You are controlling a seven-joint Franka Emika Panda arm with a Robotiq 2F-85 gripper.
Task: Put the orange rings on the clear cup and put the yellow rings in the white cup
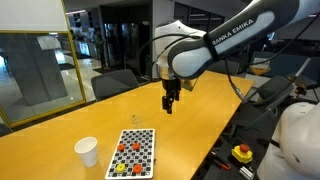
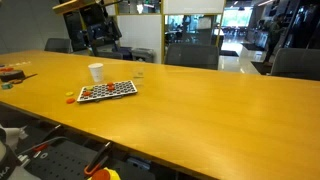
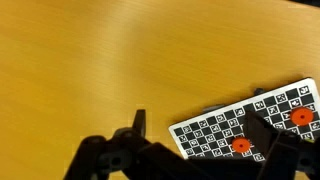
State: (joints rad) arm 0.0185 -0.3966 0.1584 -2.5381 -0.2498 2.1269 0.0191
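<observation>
The robot's gripper needs to close on the orange ring (image 1: pixel 136 146) (image 3: pixel 241 145) at the clear cup end of the checkered board, on the board's side away from the white cup.
A black-and-white checkered board (image 1: pixel 137 153) lies on the wooden table and carries several orange rings (image 1: pixel 126 148) and a yellow ring (image 1: pixel 119 170). The white cup (image 1: pixel 87 151) stands beside the board. The clear cup (image 1: pixel 135 121) stands faintly just beyond it. My gripper (image 1: pixel 170 102) hangs open and empty above the table, apart from the board. In the wrist view, the gripper (image 3: pixel 200 138) frames the board's corner (image 3: pixel 215 135), with two orange rings (image 3: pixel 240 146) on the board. An exterior view shows the board (image 2: pixel 107 90), white cup (image 2: pixel 96 72) and clear cup (image 2: pixel 139 74).
The long wooden table (image 1: pixel 200 120) has office chairs (image 2: pixel 200 56) along its far side. A red-and-yellow button box (image 1: pixel 242 153) sits off the table's edge. Small items (image 2: pixel 10 72) lie at one table end. A yellow piece (image 2: pixel 70 98) lies by the board.
</observation>
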